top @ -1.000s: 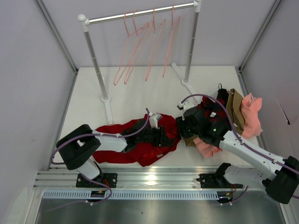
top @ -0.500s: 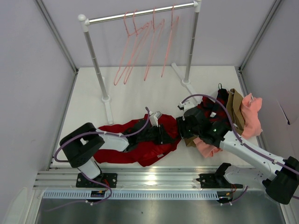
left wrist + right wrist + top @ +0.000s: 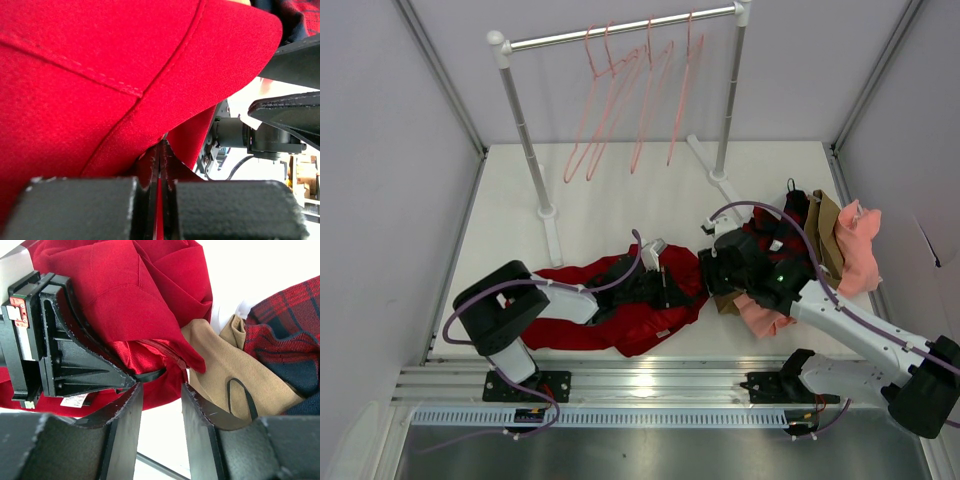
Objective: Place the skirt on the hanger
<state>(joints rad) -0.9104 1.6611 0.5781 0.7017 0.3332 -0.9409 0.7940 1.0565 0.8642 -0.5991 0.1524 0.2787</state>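
Observation:
The skirt's black loop in my left gripper lies across the fingers of my right gripper, so I should turn my right gripper and pinch the loop's far end [image 3: 162, 372].
The deep-red skirt [image 3: 640, 325] lies crumpled on the white table near the front, and fills the left wrist view [image 3: 100, 75]. My left gripper [image 3: 672, 290] is shut on a black strap loop of the skirt at its right end; a thin strip of red cloth shows between its closed jaws [image 3: 161, 150]. My right gripper [image 3: 710, 278] is open just right of that spot, its fingers either side of the skirt's edge [image 3: 130, 290] without closing on it [image 3: 161, 392]. Several salmon-pink wire hangers [image 3: 610, 110] hang on the rail at the back.
A red-and-black plaid garment [image 3: 770, 235], a tan garment [image 3: 235, 370] and a salmon-pink garment [image 3: 860, 250] are piled at the right by my right arm. The rail's two posts and feet [image 3: 552, 235] stand behind the skirt. Grey walls close in both sides.
My left arm's elbow has shifted slightly right while its gripper has closed on the skirt. The hangers sway a little. The right arm has not visibly moved.

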